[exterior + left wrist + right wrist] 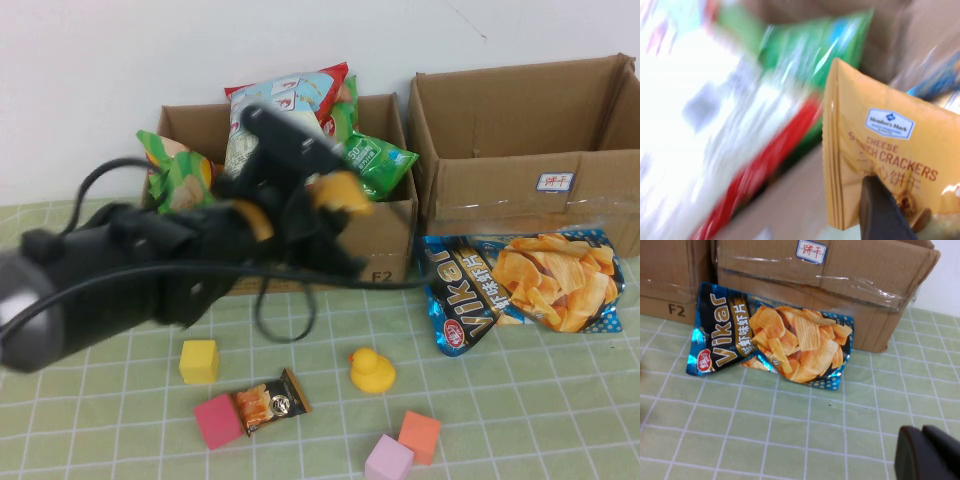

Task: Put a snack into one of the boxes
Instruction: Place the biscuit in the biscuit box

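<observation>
Next, my left gripper releases the orange cheese cracker packet inside the cardboard box (510, 136) behind the Vikar chips bag.
My left gripper (335, 200) is shut on an orange cheese cracker packet (343, 192) and holds it over the front right part of the left cardboard box (385, 235). In the left wrist view the packet (880, 145) is pinched behind one dark finger (880, 212), with the box's bagged snacks blurred beyond it. The right cardboard box (520, 180) stands open beside the left one. My right gripper (926, 454) is shut and empty, high over the mat near the Vikar chips bag (775, 342); it is out of the high view.
The left box holds green bags (375, 155) and a red-and-white bag (285, 100). The Vikar bag (520, 285) lies in front of the right box. On the mat are a small snack packet (270, 400), a yellow duck (371, 371) and several coloured cubes (199, 361).
</observation>
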Controlling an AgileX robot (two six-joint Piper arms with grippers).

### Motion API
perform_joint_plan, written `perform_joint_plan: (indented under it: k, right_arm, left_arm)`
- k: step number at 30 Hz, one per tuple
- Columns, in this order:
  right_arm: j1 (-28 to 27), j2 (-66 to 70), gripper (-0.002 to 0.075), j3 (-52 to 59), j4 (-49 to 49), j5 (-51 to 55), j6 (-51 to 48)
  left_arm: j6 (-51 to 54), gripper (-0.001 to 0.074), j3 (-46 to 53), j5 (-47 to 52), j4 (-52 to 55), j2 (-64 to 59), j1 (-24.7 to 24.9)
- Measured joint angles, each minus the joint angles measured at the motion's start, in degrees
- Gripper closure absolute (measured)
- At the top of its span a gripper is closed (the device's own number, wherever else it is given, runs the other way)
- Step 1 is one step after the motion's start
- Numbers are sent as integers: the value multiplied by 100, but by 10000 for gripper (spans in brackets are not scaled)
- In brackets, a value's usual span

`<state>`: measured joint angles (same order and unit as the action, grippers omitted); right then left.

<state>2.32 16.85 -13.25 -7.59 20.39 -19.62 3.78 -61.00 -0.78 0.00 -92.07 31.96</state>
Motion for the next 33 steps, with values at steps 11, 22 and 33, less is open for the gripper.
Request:
perform_joint_plan:
  k: [11, 22, 33]
  right_arm:
    - [0, 0, 728, 0, 0, -9, 0]
    - [0, 0, 728, 0, 0, -13, 0]
    - [0, 0, 728, 0, 0, -13, 0]
  left_arm:
    - [57, 498, -2753, 0, 0, -1269, 633]
    - [114, 499, -4884, -333, 0, -3164, 700]
    - [126, 203, -5861, 141, 248, -3989, 700]
